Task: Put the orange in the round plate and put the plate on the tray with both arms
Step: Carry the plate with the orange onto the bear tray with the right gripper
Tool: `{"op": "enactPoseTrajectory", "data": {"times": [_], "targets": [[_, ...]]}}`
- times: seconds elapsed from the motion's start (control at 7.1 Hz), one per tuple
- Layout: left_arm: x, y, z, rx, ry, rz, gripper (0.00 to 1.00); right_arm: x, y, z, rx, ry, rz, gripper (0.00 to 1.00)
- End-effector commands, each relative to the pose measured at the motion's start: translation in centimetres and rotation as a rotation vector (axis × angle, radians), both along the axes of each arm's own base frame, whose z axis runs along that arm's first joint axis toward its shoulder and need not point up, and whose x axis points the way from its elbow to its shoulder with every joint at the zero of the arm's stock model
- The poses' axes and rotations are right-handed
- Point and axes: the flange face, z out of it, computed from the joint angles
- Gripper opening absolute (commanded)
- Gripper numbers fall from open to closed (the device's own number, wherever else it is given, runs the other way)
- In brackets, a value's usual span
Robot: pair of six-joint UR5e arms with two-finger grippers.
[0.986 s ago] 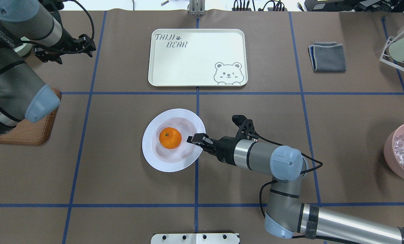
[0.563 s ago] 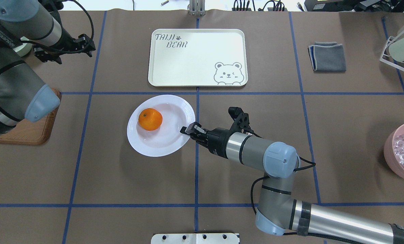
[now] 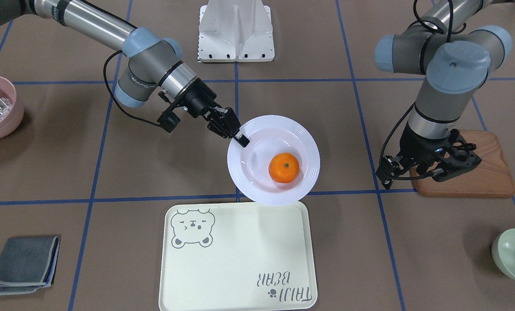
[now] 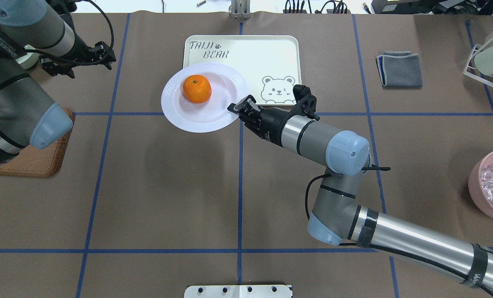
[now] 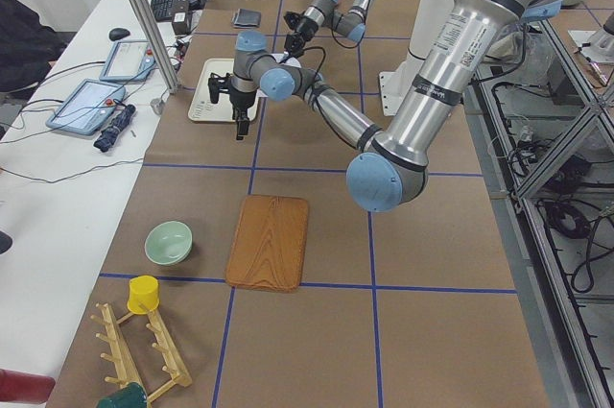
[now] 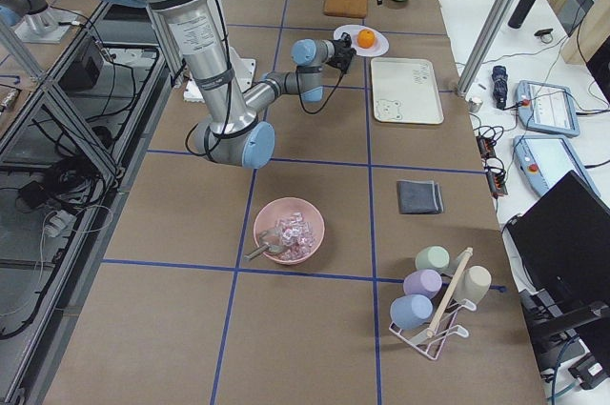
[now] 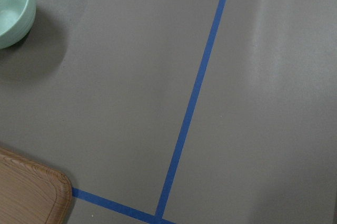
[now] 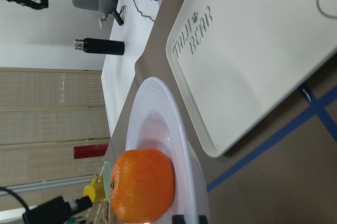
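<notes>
The robot's right gripper should release the white round plate on the cream tray (image 3: 238, 261) (image 8: 250, 3) between the bear drawing and the lettering. The plate now hangs tilted above the table.
The white round plate (image 4: 218, 112) hangs tilted above the table, and its far edge overlaps the near left corner of the cream tray (image 4: 246, 54). The orange (image 4: 197, 88) lies inside the plate, toward its far side. My right gripper (image 4: 239, 108) is shut on the plate's right rim. From across the table, the plate (image 3: 303, 136) with the orange (image 3: 284, 167) sits just short of the tray (image 3: 240, 268). In the right wrist view the orange (image 8: 142, 184) rests in the plate (image 8: 158, 129) beside the tray (image 8: 253, 60). My left gripper (image 4: 77, 58) hovers open, far left of the plate.
A brown wooden board (image 4: 35, 159) lies at the left edge under my left arm. A pale green bowl (image 3: 514, 255) sits beyond it. A folded grey cloth (image 4: 399, 69) is right of the tray. A pink bowl (image 4: 492, 186) and a cup rack (image 4: 488, 58) stand at the right edge.
My right gripper has carried the plate with the orange from the table's middle, away from the robot, up to the tray's near left corner. The left arm has stayed still.
</notes>
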Motion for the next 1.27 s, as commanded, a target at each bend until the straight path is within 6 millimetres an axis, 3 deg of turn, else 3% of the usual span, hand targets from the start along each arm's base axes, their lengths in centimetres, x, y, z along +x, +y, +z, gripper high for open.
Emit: {"op": "enactPoseTrajectory", "data": {"times": [0.0, 0.28, 0.42, 0.7, 0.85, 0.99, 1.13], "targets": [[0.1, 0.0, 0.0, -0.001, -0.002, 0.0, 0.98, -0.4, -8.3, 0.6, -0.067, 0.084, 0.093, 0.0], [0.1, -0.1, 0.1, -0.002, -0.003, 0.0, 0.98, -2.5, -14.8, 2.8, -0.155, 0.199, 0.138, 0.0], [0.2, -0.2, 0.3, -0.006, -0.005, 0.0, 0.98, -2.8, -15.6, 4.8, -0.18, 0.234, 0.129, 0.0], [0.2, -0.2, 0.5, -0.009, -0.008, 0.0, 0.98, -3.3, -15.6, 6.1, -0.195, 0.266, 0.095, 0.0], [0.2, -0.3, 0.6, -0.011, -0.009, 0.0, 0.98, -3.5, -15.6, 6.3, -0.208, 0.285, 0.075, 0.1], [0.2, -0.3, 0.6, -0.009, -0.008, 0.0, 0.98, -3.1, -15.9, 6.8, -0.184, 0.341, 0.052, 0.99], [0.1, -0.3, 0.6, -0.009, -0.008, -0.002, 0.98, -0.5, -15.7, 7.1, -0.104, 0.478, -0.032, 1.0]]}}
